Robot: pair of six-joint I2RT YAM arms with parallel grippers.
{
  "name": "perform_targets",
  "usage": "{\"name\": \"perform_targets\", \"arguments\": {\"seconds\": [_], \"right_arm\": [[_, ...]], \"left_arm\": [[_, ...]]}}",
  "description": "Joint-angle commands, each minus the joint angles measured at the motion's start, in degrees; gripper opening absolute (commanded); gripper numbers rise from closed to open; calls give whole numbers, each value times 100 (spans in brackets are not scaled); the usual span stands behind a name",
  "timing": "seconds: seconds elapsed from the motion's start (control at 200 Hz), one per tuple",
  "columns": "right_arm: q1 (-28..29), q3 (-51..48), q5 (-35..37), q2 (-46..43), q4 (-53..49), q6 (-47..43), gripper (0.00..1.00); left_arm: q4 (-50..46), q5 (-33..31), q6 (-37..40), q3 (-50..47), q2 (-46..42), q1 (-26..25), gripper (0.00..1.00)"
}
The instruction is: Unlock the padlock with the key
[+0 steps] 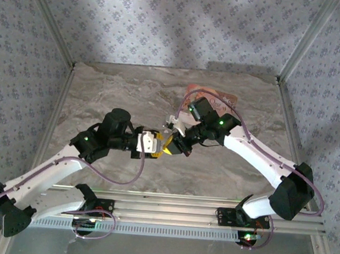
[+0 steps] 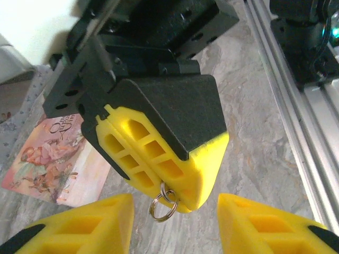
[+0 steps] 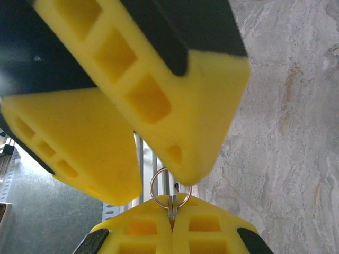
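I need to have my left gripper take the ring (image 2: 163,207) while my right gripper regrips the key shallower, because the key sits deep in my right gripper with its ring foremost.
My right gripper (image 3: 172,226) is shut on the key (image 3: 172,210). Only a thin metal edge of the key shows between the yellow pads. Its steel key ring (image 3: 169,188) sticks out past the fingertips. In the left wrist view the same ring (image 2: 163,205) dangles from the right gripper's closed fingers (image 2: 175,159). My left gripper (image 2: 175,222) is open, its two yellow tips on either side of the ring and not touching it. Both grippers meet tip to tip at the table's middle (image 1: 167,146). I cannot make out the padlock.
A pinkish illustrated card (image 1: 214,99) lies flat on the marble table (image 1: 125,94) behind the right arm, and it is also in the left wrist view (image 2: 50,159). The aluminium rail (image 1: 169,206) runs along the near edge. Patterned walls enclose the sides.
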Motion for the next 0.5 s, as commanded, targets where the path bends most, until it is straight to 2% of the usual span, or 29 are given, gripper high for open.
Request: {"name": "perform_targets", "arguments": {"seconds": [0.0,0.105,0.18,0.265,0.375,0.495], "right_arm": [[39,185,20,28,-231,-133,0],[44,201,-5,25,-250,-155,0],[45,213,-7,35,-281,-164,0],[41,225,4,42,-314,-168,0],[-24,220,-62,25,-421,-273,0],[-102,165,139,-65,-368,-281,0]], "left_arm": [[-156,-170,285,226,26,-97,48],[-210,-208,355,269,100,-175,47],[-254,-333,454,312,173,-302,43],[-262,-521,545,332,241,-422,32],[-239,-708,652,291,256,-477,0],[-53,-805,638,119,87,-492,0]]}}
